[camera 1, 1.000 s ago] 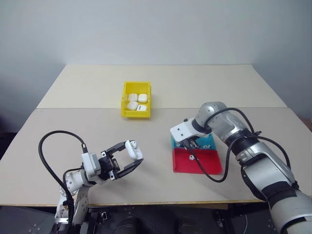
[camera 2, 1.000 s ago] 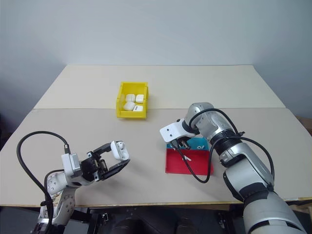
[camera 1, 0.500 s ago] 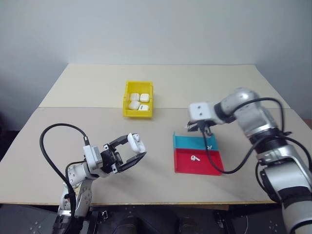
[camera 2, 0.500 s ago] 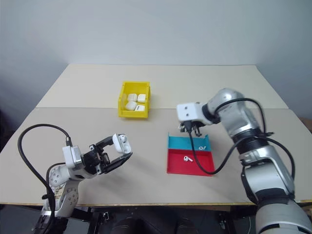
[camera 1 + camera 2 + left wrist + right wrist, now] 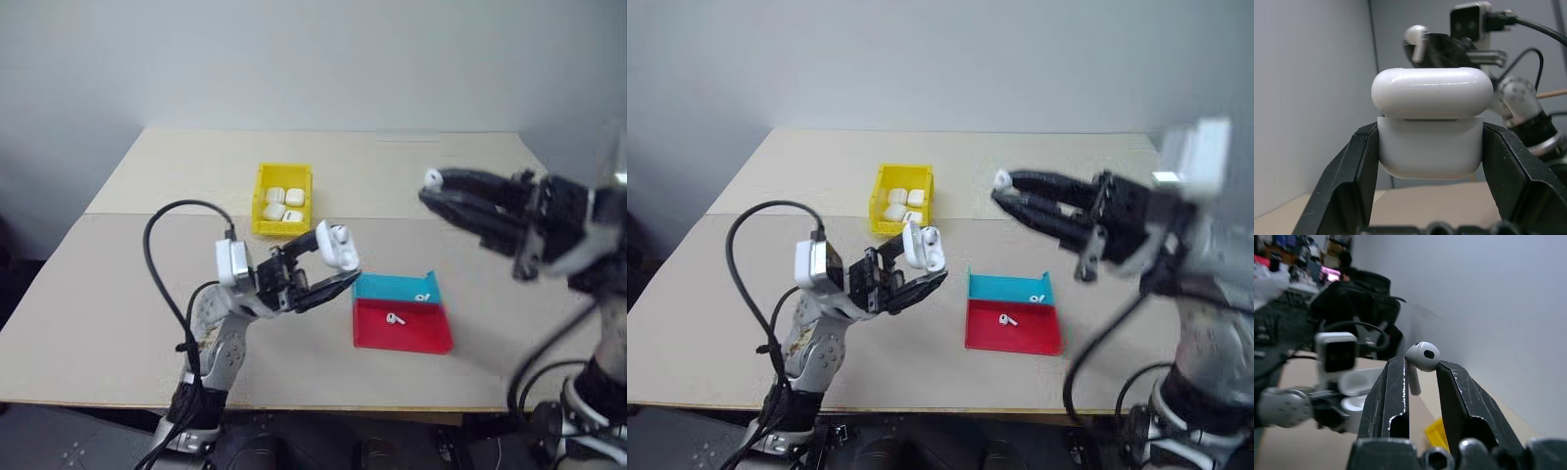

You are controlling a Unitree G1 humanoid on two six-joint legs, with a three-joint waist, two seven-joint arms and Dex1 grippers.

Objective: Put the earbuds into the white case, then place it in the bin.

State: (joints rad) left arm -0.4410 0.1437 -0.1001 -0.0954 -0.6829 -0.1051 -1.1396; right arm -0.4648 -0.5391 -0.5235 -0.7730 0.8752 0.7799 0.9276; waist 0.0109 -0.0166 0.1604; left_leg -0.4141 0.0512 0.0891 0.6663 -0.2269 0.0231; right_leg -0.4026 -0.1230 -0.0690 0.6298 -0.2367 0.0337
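Next, my right gripper releases the earbud, now held high above the table, in the empty slot of the open white case (image 5: 364,260) (image 5: 1353,403), next to the seated earbud.
My left gripper (image 5: 340,257) is raised above the table's middle, shut on the white case (image 5: 341,247), whose lid is flipped up. From the left wrist, the case (image 5: 1431,147) sits squarely between the two black fingers. My right gripper (image 5: 431,190) is held high at the right, pointing toward the case, with a small white earbud (image 5: 432,177) pinched at its tips. In the right wrist view the earbud (image 5: 1421,358) has its stem down between the fingers. The yellow bin (image 5: 279,230) stands behind the case on the table.
Several white cases lie in the bin. A teal tray (image 5: 387,287) holds one earbud (image 5: 423,295), and a red tray (image 5: 421,333) in front of it holds another (image 5: 394,318). Both trays lie right of the left gripper.
My right gripper has lifted from the teal tray with an earbud and swung up and back, turning toward the case. The left gripper has risen toward the centre with the case.
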